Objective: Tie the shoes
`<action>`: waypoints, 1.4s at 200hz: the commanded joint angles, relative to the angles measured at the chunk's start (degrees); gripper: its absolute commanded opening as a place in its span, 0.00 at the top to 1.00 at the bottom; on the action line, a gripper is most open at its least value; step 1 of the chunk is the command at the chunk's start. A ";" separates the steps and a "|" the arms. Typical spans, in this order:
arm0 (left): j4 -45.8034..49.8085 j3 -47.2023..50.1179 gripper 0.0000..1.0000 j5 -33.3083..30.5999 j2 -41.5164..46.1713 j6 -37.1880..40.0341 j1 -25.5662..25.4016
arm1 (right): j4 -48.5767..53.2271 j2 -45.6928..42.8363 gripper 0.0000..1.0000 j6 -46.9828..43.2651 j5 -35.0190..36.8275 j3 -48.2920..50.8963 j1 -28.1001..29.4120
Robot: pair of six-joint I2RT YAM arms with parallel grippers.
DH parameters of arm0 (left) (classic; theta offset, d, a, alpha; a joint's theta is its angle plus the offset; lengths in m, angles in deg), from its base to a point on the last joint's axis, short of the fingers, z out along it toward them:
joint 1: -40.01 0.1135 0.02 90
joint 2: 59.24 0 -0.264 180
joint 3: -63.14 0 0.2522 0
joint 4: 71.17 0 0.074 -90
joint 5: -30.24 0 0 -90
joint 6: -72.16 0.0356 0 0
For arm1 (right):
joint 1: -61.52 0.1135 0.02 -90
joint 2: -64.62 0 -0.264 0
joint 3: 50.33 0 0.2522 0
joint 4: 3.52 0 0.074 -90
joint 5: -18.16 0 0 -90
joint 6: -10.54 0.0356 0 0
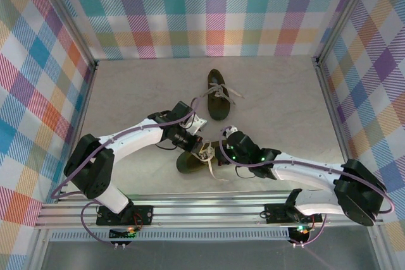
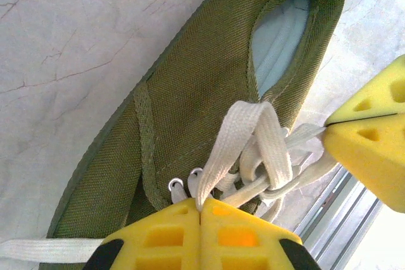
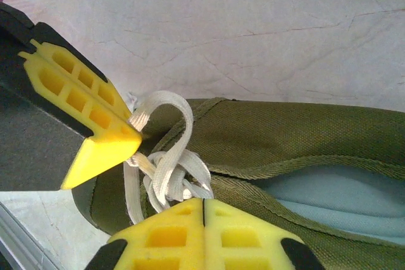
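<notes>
The lace sits only at the ends of my right gripper's fingers beside the loose knot, so my right gripper needs to open, grab the lace nearer the knot [image 2: 300,177] and pull it tight.
The near shoe [image 1: 187,163] is dark olive with cream laces [image 1: 206,152] and lies between my two grippers. In the left wrist view my left gripper [image 2: 201,207] is shut on a lace loop [image 2: 235,136] that rises from the shoe's [image 2: 190,93] eyelets. My right gripper [image 2: 328,124] comes in from the right, shut on another strand of the same knot. The right wrist view shows the right gripper [image 3: 204,202] closed at the lace tangle [image 3: 172,159] on the shoe [image 3: 304,137], with the left gripper [image 3: 136,134] pinching the loop. The second shoe [image 1: 218,98] lies farther back.
Plaid walls with metal posts [image 1: 330,86] enclose the pale marbled tabletop [image 1: 133,93]. An aluminium rail [image 1: 202,210] runs along the near edge, close in front of the near shoe. Open table lies left and right of the far shoe.
</notes>
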 commanded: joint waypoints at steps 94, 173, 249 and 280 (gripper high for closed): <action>-0.51 0.82 1.00 -1.60 2.21 -0.84 0.82 | 9.87 3.78 1.00 -2.05 5.55 -5.10 -0.36; -2.48 1.32 1.00 4.29 1.29 -0.12 0.21 | 7.64 5.47 0.79 -2.70 2.48 -6.21 -0.40; -2.97 1.48 1.00 3.24 1.20 -0.51 0.21 | 4.90 -0.61 0.84 -1.62 -0.87 -4.38 -0.36; -2.91 1.64 1.00 3.11 1.29 -0.65 0.20 | 3.22 3.05 0.95 -0.02 -3.21 -5.07 -0.36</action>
